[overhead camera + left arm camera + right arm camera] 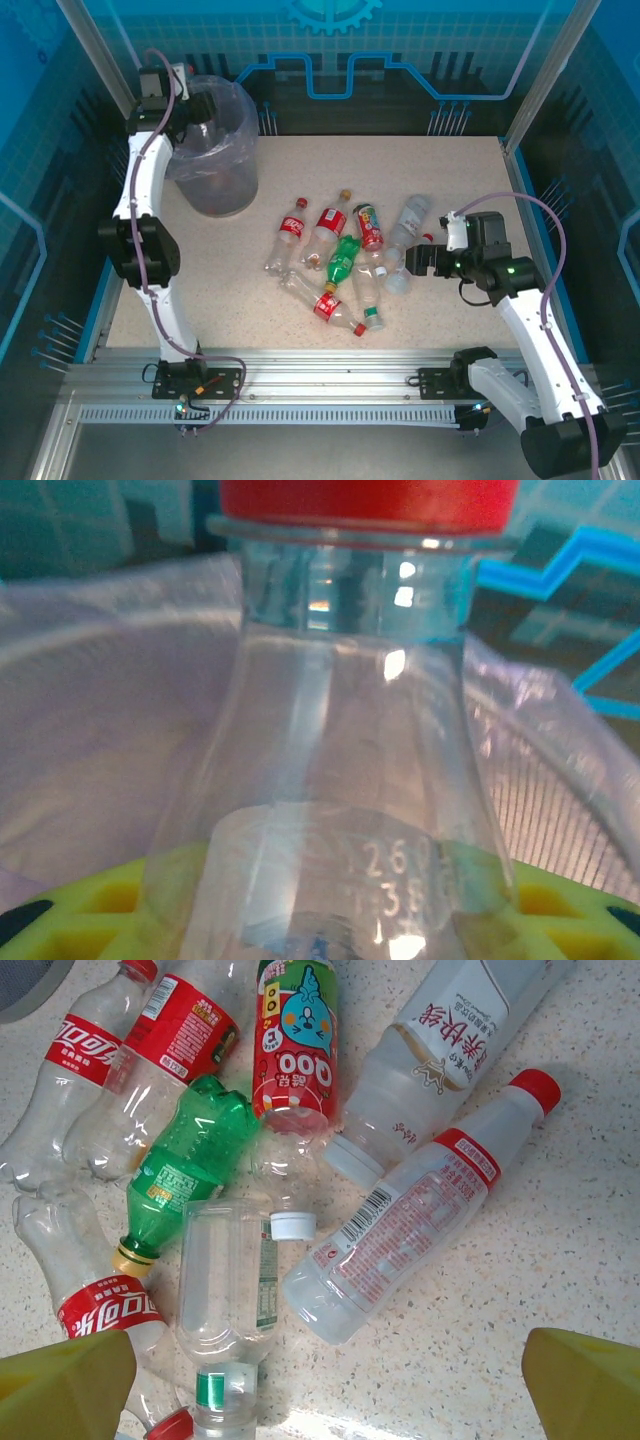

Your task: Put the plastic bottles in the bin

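Note:
The robot's left gripper should release the clear plastic bottle inside the grey bin (pixel 228 127), near the bin's liner on the tabletop side.
My left gripper (pixel 203 106) hangs over the mouth of the grey bin (pixel 236 170), shut on a clear plastic bottle (pixel 330 780) with a red cap (pixel 370 502). Its yellow-green fingers (pixel 70 900) press on the bottle's sides, with the bin's crinkly bag liner (pixel 90 730) behind. Several plastic bottles lie in a pile mid-table: three red-labelled ones (pixel 291 230), a green one (pixel 343 258), a cartoon-labelled one (pixel 298 1050), a white-labelled one (pixel 445 1035) and a red-capped one (pixel 410 1225). My right gripper (pixel 420 262) (pixel 325 1400) is open, hovering at the pile's right edge above the red-capped bottle.
The bin stands at the table's back left corner against the enclosure frame. Bare speckled tabletop (pixel 470 180) lies right of and behind the pile. Aluminium rails (pixel 330 375) run along the near edge by the arm bases.

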### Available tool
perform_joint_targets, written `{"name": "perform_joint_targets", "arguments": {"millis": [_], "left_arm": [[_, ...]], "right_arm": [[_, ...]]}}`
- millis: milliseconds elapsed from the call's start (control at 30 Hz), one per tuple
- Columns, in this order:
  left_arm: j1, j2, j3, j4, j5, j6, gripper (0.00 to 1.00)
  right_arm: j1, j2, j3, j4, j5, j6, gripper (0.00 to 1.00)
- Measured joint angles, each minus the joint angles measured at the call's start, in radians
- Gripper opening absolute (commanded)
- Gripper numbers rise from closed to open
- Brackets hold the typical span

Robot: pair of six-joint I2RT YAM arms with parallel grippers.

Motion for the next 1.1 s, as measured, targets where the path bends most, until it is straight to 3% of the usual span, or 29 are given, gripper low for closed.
{"name": "perform_joint_targets", "arguments": {"millis": [633,767,833,1100], "left_arm": [[-0.031,0.095,-0.061,-0.048,0.08,0.116,0.0],[-0.03,0.097,-0.074,-0.043,0.081,0.119,0.37],[-0.03,0.097,-0.076,-0.04,0.084,0.119,0.51],[-0.03,0.097,-0.082,-0.034,0.091,0.121,0.74]], "right_arm": [[0.0,0.023,0.0,0.0,0.021,0.014,1.0],[0.0,0.022,0.0,0.001,0.026,0.018,1.0],[0.0,0.022,0.0,0.003,0.026,0.024,1.0],[0.0,0.02,-0.027,0.014,0.027,0.046,1.0]]}}
